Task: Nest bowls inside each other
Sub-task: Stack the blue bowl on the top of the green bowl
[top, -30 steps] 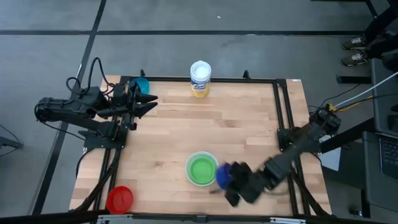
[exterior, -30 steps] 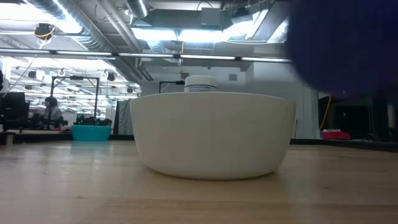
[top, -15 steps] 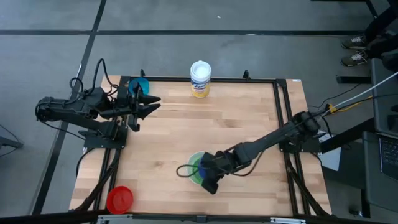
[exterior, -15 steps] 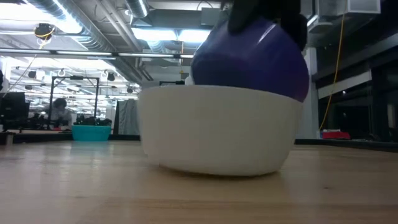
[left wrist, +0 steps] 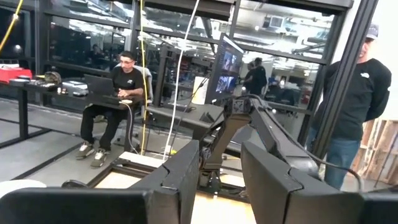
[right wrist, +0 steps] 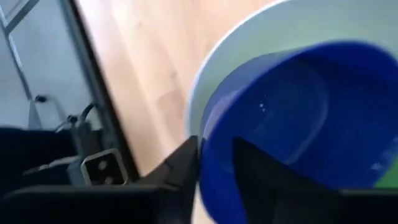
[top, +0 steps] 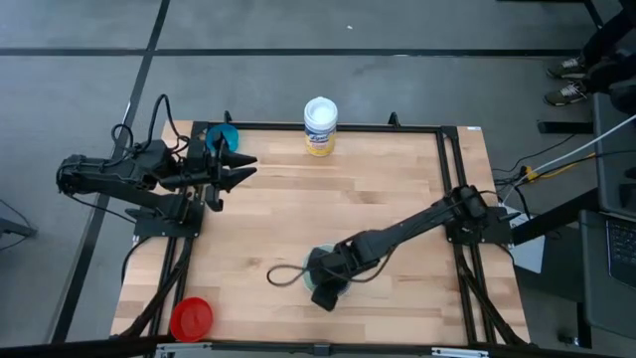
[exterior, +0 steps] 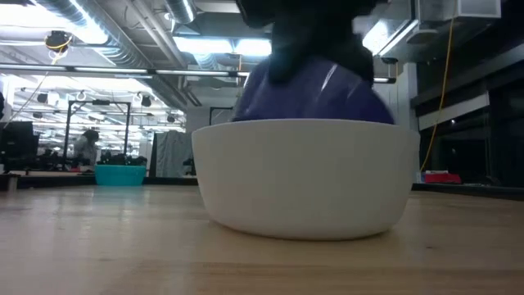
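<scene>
The blue bowl is tilted in the green bowl, so the robot's right gripper should lift the blue bowl by its rim [right wrist: 216, 119] and lower it level into the same green bowl.
The white bowl [exterior: 307, 184] stands near the table's front middle, mostly hidden under my right gripper [top: 328, 283] in the high view. The dark blue bowl [exterior: 315, 90] lies tilted inside it, over a sliver of the green bowl [right wrist: 388, 178]. My right gripper [right wrist: 214, 158] points down, and its fingers stand apart on either side of the blue bowl's rim. The teal bowl [top: 225, 133] sits at the far left, and the red bowl [top: 191, 318] at the near left corner. My left gripper [top: 241, 164] waits open, held level beside the teal bowl. My right gripper comes from above, slanting from the table's right. One finger [right wrist: 186, 165] is outside the blue bowl's rim [right wrist: 205, 149] and one finger [right wrist: 261, 171] is inside. The bowl rests tilted in the white bowl. I cannot tell whether either finger touches the rim.
A white-and-yellow canister [top: 320, 126] stands at the middle of the far edge. Black frame rails [top: 452, 179] run along the table's sides. Bare wood lies between the canister and the white bowl. People show in the room beyond the table.
My right gripper has swung from right of the white bowl toward the table's left, over it, and tipped downward. The blue bowl went with it and has sunk from above the rim down into the white bowl. The white bowl has shifted a little.
</scene>
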Robot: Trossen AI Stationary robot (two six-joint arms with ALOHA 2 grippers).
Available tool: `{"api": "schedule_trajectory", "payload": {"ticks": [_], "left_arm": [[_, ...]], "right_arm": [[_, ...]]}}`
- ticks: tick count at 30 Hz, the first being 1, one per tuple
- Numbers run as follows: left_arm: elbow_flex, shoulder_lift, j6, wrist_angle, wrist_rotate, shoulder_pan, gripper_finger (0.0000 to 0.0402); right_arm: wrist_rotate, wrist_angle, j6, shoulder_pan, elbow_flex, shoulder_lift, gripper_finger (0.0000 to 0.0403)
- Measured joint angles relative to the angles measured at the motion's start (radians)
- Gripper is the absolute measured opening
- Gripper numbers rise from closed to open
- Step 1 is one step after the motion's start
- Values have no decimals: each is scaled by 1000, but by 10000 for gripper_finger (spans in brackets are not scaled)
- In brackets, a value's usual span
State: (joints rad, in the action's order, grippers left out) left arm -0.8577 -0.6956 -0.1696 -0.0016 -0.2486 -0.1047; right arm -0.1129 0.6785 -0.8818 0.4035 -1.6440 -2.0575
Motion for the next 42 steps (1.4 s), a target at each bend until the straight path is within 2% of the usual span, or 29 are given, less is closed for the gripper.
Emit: {"api": "schedule_trajectory", "payload": {"ticks": [3,6,15,19,24,25,32,37,39,42], "left_arm": [[0,0,0,-1,5,0,116],[0,2,0,-1,8,0,116],[0,17,7,-3,8,0,116],[0,24,8,-3,8,0,116],[0,28,8,-5,8,0,116],[0,28,8,-4,8,0,116],[0,29,8,-4,8,0,116],[0,28,10,-11,7,0,116],[0,28,17,-11,7,0,116],[0,28,18,-11,7,0,116]], "right_arm": [[4,42,-5,-33,0,-1,145],[-13,75,8,-57,0,-12,168],[-55,25,20,-84,0,-16,171],[-59,63,-4,-83,1,-25,138],[-49,71,17,-72,1,-25,26],[-45,73,25,-68,1,-25,14],[5,137,7,-44,-11,-24,6],[112,317,26,-14,-125,-25,4],[127,410,28,-14,-172,-25,3],[131,442,34,-16,-205,-24,3]]}}
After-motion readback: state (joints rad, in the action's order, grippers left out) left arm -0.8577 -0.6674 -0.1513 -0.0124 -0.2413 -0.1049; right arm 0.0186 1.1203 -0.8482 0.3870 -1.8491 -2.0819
